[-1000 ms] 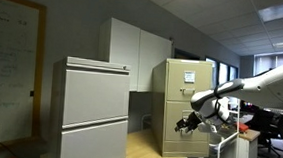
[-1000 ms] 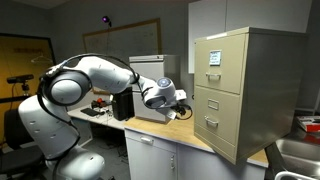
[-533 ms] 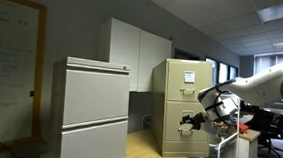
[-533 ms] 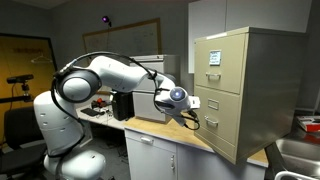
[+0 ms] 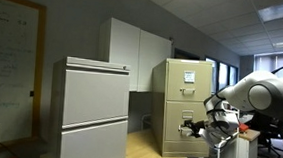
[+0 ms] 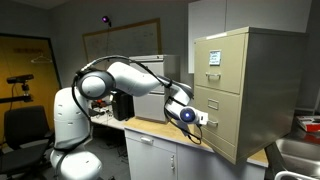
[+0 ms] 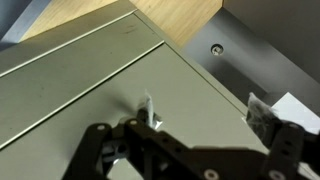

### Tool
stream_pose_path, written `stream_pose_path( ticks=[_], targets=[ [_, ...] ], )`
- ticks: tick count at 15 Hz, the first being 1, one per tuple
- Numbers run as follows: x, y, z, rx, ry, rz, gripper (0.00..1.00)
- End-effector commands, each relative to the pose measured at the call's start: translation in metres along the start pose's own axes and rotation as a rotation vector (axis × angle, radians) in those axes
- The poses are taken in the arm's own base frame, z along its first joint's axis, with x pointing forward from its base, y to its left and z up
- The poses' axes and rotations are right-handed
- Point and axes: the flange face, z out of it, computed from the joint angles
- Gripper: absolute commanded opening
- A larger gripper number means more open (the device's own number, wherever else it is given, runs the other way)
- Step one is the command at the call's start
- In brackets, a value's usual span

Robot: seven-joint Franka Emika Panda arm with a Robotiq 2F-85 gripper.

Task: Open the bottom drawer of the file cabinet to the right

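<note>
Next, I shift my gripper over to the bottom drawer's silver handle [image 5: 185, 129] [image 7: 155, 120] on the beige file cabinet and then close its fingers snugly around it.
The file cabinet [image 5: 181, 76] [image 6: 265, 70] is a narrow beige metal cabinet standing on a wooden desktop. Its bottom drawer [image 5: 177, 144] [image 6: 226, 137] looks shut in both exterior views. My gripper [image 5: 192, 126] [image 6: 203, 118] is right at that drawer's front, at handle height. In the wrist view my gripper [image 7: 190, 150] is open, with its fingers spread wide against the beige drawer front [image 7: 200, 100]. A small silver handle [image 7: 148, 108] sits just ahead, near one finger, and I cannot tell whether they touch. Nothing is held.
A wider light-grey cabinet [image 5: 94, 111] with broad drawers stands beside the file cabinet. The wooden desktop [image 5: 148, 152] [image 7: 180, 15] runs under both. A pale box [image 6: 150, 68] sits behind my arm. A sink [image 6: 300, 152] lies past the cabinet. Office chairs [image 5: 276, 129] stand beyond.
My arm has reached toward the file cabinet, and the gripper has moved from open air in front of it down to the bottom drawer's front.
</note>
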Motion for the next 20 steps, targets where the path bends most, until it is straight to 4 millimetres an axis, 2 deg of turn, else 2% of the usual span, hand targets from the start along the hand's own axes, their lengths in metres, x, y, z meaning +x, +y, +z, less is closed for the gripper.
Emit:
stream_pose_path(
  ticks=[1,7,12,20],
  targets=[
    [0.006,0.030,0.017,0.039,0.064,0.077,1.00],
    [0.011,0.065,0.009,0.052,0.184,0.184,1.00],
    [0.022,0.080,0.008,0.079,0.260,0.263,1.00],
    [0.018,0.096,0.040,0.134,0.274,0.333,1.00]
  ],
)
